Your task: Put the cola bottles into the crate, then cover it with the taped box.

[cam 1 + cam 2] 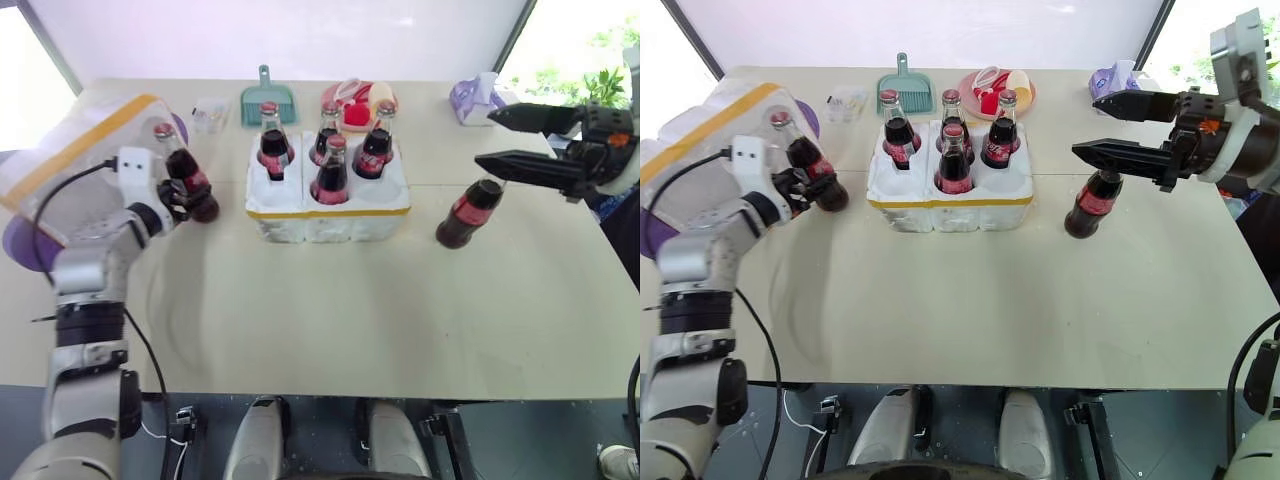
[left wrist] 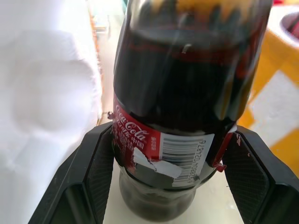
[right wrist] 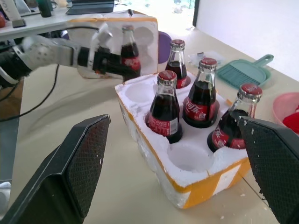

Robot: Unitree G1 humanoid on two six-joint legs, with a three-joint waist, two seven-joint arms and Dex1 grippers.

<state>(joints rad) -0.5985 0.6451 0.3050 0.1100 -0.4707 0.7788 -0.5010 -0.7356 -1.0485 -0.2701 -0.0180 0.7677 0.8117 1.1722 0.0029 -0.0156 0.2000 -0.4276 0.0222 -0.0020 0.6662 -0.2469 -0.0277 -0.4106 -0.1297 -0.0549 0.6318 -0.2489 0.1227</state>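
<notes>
Next, my left gripper releases the cola bottle in the crate's empty near hollow [image 1: 275, 196] closest to the taped box.
My left gripper [image 1: 180, 198] is shut on a cola bottle [image 1: 188, 172] at the table's left, its black fingers [image 2: 96, 172] pressing both sides at the red label. This bottle leans with its cap toward the taped box [image 1: 85, 135], which lies just behind it. The crate [image 1: 330, 212] stands mid-table with several cola bottles [image 1: 331, 172] upright in its wells; two wells are empty. Another cola bottle [image 1: 463, 215] stands on the table to the right. My right gripper [image 1: 505, 140] hangs open just over its top and hides the cap.
A teal dustpan [image 1: 266, 100], a pink plate [image 1: 385, 103] with red items, a small clear container [image 1: 210, 113] and a purple bag [image 1: 475, 98] line the far edge. Something purple [image 1: 20, 245] lies under the taped box. Bare table runs along the near edge.
</notes>
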